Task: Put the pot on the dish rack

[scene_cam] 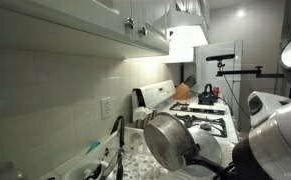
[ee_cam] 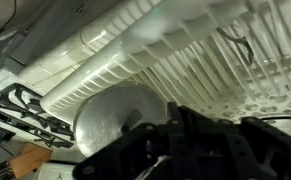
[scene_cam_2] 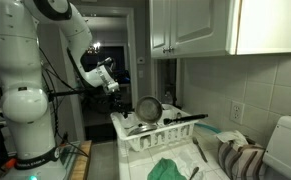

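Note:
My gripper is going to release the pot on the white dish rack's wires (scene_cam: 193, 153), across from the black-handled utensil.
The pot (scene_cam: 168, 140) (scene_cam_2: 148, 108) is round brushed steel, tipped on its side with its flat bottom showing. It sits low over the white dish rack (scene_cam_2: 135, 140), whose rows of prongs (ee_cam: 185, 50) fill the wrist view. There the pot's bottom (ee_cam: 110, 115) lies just up and left of my gripper (ee_cam: 170, 150). The gripper is shut, and the pot's black handle (scene_cam: 200, 160) runs down toward it. The dark fingers hide the exact grip point. In an exterior view the gripper (scene_cam_2: 115, 88) is at the rack's far side.
A black faucet (scene_cam: 118, 140) arches beside the rack. A white stove (scene_cam: 200, 120) with a dark kettle (scene_cam: 207, 95) stands further along the counter. A green cloth (scene_cam_2: 170, 168) and a striped tissue box (scene_cam_2: 240, 160) lie near the rack. Cabinets (scene_cam_2: 195, 25) hang overhead.

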`<state>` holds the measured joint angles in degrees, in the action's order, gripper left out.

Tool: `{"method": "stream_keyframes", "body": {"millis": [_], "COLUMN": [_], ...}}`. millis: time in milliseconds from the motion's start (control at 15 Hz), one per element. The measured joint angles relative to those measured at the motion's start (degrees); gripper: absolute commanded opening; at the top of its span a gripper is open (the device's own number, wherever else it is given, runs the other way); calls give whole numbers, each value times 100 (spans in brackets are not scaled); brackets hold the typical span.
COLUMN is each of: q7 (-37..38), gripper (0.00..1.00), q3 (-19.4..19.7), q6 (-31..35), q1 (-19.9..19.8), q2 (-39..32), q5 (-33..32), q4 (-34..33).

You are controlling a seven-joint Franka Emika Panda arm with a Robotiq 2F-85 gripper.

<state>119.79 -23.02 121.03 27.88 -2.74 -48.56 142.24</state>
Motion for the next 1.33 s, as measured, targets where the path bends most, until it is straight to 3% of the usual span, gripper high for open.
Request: {"method": "stream_keyframes", "body": {"millis": [600, 933, 1333], "q7": [-267, -23, 198], "gripper": [1, 1, 1], "q3": [-153, -323, -531], "q6": [446, 1093, 1123], "q1": [4, 21, 15], "q2": [319, 875, 1751], "q5": [99, 729, 1060], "q4": [104, 784, 1662]}}
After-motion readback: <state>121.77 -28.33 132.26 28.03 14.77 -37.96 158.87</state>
